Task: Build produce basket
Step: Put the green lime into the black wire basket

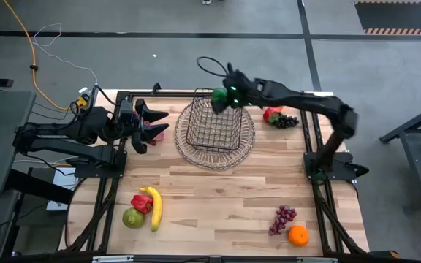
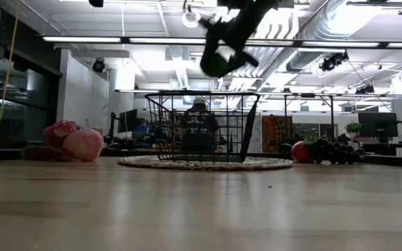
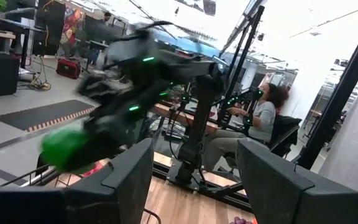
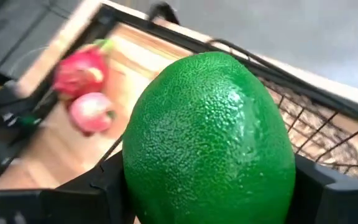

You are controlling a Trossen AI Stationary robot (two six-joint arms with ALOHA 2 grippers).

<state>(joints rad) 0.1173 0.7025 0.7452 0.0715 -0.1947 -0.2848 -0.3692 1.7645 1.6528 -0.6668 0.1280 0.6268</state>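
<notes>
I will let go of the green, bumpy-skinned fruit with my right gripper inside the dark wire basket (image 1: 213, 109), close to the basket's far rim.
My right gripper (image 1: 224, 96) hangs over the far rim of the dark wire basket (image 1: 212, 126) and is shut on a green, pebbly-skinned fruit (image 4: 210, 137). In the low view the right gripper (image 2: 223, 49) is well above the basket (image 2: 202, 125). The basket stands on a round woven tray (image 1: 243, 150). My left gripper (image 1: 152, 124) waits open at the table's left edge, beside the pink dragon fruit (image 2: 60, 131) and a pink round fruit (image 2: 84, 144). The left gripper's open fingers frame its wrist view (image 3: 194, 180). My right gripper pinches the green fruit between its two fingers, one finger (image 4: 98, 186) on each of two opposite sides (image 4: 135, 168). The fruit is lifted clear, above the basket's far rim (image 4: 278, 81). It fills the space between the fingers.
A red fruit and dark grapes (image 1: 280, 118) lie right of the tray. A banana (image 1: 154, 207), red pepper and green fruit (image 1: 132, 218) sit near the near left corner. Purple grapes (image 1: 282, 218) and an orange (image 1: 298, 234) are near right. A person sits beyond the table.
</notes>
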